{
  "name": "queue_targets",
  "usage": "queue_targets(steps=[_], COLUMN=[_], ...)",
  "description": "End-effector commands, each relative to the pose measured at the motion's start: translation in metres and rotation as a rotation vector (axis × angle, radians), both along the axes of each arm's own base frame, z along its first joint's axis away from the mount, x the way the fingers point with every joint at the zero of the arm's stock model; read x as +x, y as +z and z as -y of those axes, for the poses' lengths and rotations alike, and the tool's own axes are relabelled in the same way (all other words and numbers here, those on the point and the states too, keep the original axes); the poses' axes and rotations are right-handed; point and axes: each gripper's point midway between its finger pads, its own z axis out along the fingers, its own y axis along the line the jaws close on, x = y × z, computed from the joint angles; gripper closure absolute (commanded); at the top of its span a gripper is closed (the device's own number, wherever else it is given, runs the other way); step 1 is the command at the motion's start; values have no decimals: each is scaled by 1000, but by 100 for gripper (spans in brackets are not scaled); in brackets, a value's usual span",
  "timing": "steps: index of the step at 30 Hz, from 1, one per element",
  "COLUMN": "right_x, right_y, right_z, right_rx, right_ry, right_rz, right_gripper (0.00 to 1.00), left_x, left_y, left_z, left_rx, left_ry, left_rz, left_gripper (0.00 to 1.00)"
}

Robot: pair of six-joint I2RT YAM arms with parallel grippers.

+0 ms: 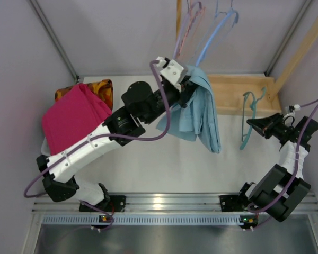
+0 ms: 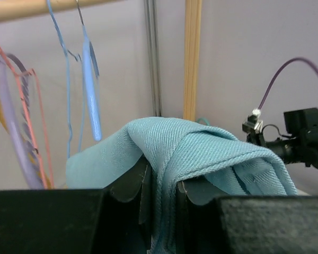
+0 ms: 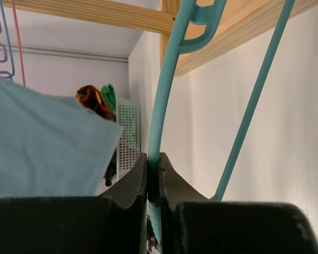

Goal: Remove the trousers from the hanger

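Observation:
My left gripper will let go of the light blue-teal trousers on top of the magenta cloth [image 1: 83, 112].
The light blue-teal trousers [image 1: 199, 114] hang free from my left gripper [image 1: 190, 87], which is shut on a fold of them and holds them above the table's back middle. In the left wrist view the fabric [image 2: 201, 153] is pinched between the jaws. The teal hanger [image 1: 250, 117] is off the trousers, well to their right. My right gripper [image 1: 253, 125] is shut on one of its bars. The right wrist view shows the hanger bar [image 3: 167, 90] clamped between the jaws, with the trousers [image 3: 42, 143] at the left.
A magenta cloth [image 1: 74, 119] lies at the left over an orange-brown patterned cloth [image 1: 100, 87]. Pink-lilac [image 1: 188, 26] and light blue hangers [image 1: 217, 29] hang from the rail at the back. A wooden shelf [image 1: 238, 92] sits back right.

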Motion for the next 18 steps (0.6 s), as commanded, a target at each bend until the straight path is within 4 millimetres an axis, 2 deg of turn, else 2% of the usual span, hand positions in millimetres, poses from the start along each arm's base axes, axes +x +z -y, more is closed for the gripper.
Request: queue_targets(steps=[1,3,4,5,7,9,11,12,13,14,15,17,18], right_x=[5,6,7,7,9,11,13,14,15,16,17,19,19], right_y=[18,26,30,37,43,50,54,55,55,59,62,69,73], right_z=[7,8,8,8,9,11,12,13,14,14,14,16,17], right_rx=[-100,-107,-110,-115,-125,-131,-123,-126,-120,-125,-127,-143,-152], right_ry=[17,22,26,25,25,21,17,16,15,17,17,18,13], right_rz=[92,109,117,129,143,160,161,167,163,170,173,189,196], right_gripper=[100,100,100,100,100,100,100,100,100,100,100,100,100], left_x=[-39,-48,-47,-52,-44,-44,-48,-50,-51,-47,-40,-37,-31], left_y=[108,101,84,86,69,70,65,71,73,68,70,73,78], left_z=[-63,-67,-66,-78,-88,-108,-116,-128,-132,-137,-150,-164,-181], left_rx=[-273,-246,-203,-208,-170,-183,-173,-203,-213,-208,-226,-253,-268], left_ry=[-12,-42,-39,-28,42,100,98,100,87,97,132,145,190], left_rz=[170,159,131,133,97,101,108,110,107,59,40,13,17], left_gripper=[100,100,100,100,100,100,100,100,100,100,100,100,100])
